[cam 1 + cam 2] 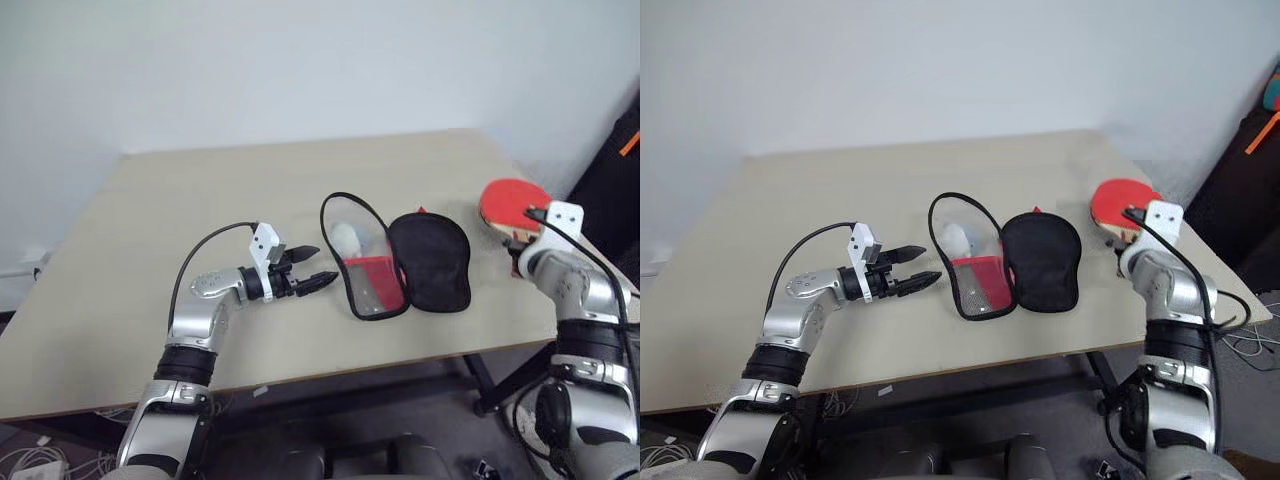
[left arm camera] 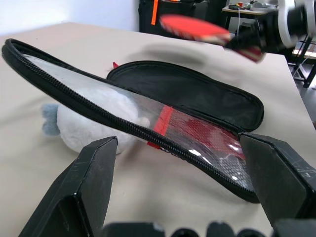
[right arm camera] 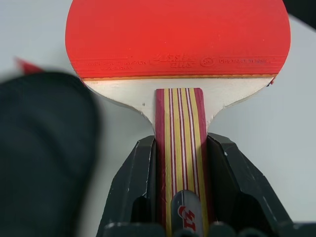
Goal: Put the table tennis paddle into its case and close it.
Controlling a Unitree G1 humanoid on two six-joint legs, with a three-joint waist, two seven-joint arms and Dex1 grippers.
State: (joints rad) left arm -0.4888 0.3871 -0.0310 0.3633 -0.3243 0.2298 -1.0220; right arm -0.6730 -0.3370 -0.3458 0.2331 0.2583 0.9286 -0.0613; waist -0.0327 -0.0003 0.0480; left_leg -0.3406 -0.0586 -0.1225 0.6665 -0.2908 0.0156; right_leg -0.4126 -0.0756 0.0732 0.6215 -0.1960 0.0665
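The robot's right gripper will set the table tennis paddle down inside the flat black half of the case point(image 1: 429, 257) point(image 3: 19, 177).
The table tennis paddle point(image 3: 177, 39), with a red rubber face and a striped wooden handle, hangs above the table's right side point(image 1: 512, 203). My right gripper point(image 3: 181, 143) is shut on its handle. The case point(image 1: 430, 262) lies unzipped in the middle of the table. Its black half lies flat, and its see-through half with a red patch point(image 1: 368, 272) is propped up at a slant. My left gripper point(image 1: 322, 263) is open just left of the case, pointing at the raised half point(image 2: 163, 123), with nothing between its fingers.
A white fluffy object point(image 1: 345, 237) sits under the raised half of the case. The beige table point(image 1: 150, 250) has bare room on its left and far side. Dark bags point(image 1: 612, 160) stand beyond its right edge. Cables lie on the floor point(image 1: 30, 460).
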